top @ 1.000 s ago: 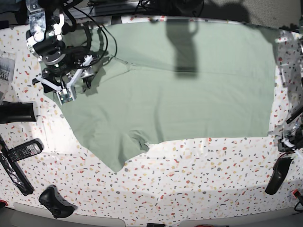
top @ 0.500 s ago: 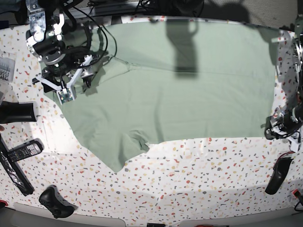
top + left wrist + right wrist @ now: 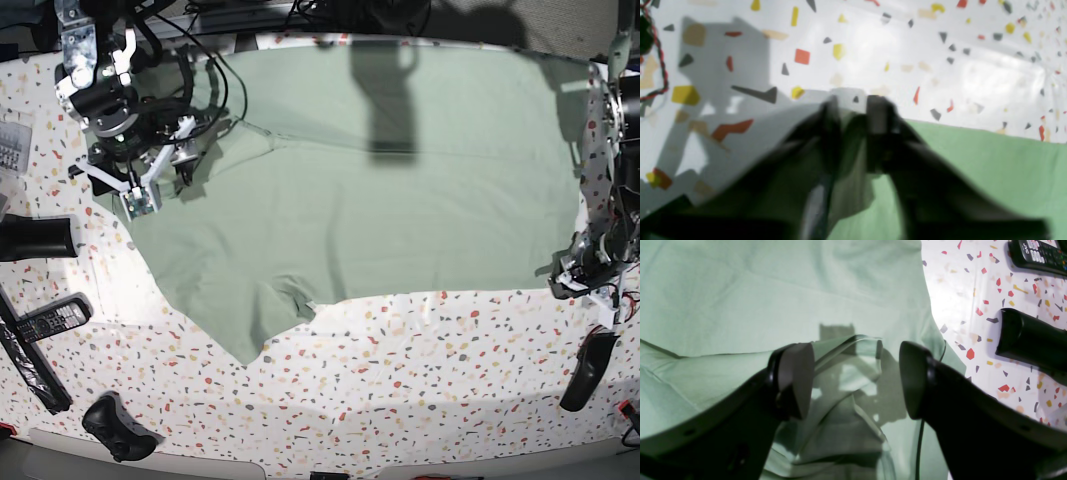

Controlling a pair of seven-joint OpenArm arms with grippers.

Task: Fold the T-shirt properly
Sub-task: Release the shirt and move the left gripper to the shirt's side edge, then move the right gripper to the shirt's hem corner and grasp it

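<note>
I should next move my right gripper to the far sleeve's outer edge [image 3: 197, 319] [image 3: 919, 245] on the T-shirt, across from the remote control, and close it there.
The pale green T-shirt [image 3: 380, 200] lies spread flat over the speckled table [image 3: 420, 380]. My left gripper [image 3: 585, 275] is at the shirt's front right corner. In the left wrist view its dark fingers [image 3: 878, 133] stand close together, with a fold of the T-shirt [image 3: 990, 173] pinched and tented up between them. My right gripper [image 3: 140, 195] hovers over the shirt's left sleeve edge. In the right wrist view it [image 3: 853, 380] is open, its pads [image 3: 795, 380] wide apart above a wrinkled fold of the T-shirt [image 3: 740, 290], holding nothing.
Left of the shirt lie a black cylinder [image 3: 35, 238], a remote control [image 3: 45, 320] and a game controller [image 3: 118, 425]. A black handset [image 3: 588, 370] lies at the front right. Cables [image 3: 215, 80] trail behind the right arm.
My left arm has come in from the right edge to the shirt's front right corner and its jaws have closed on the cloth. The right arm has not moved.
</note>
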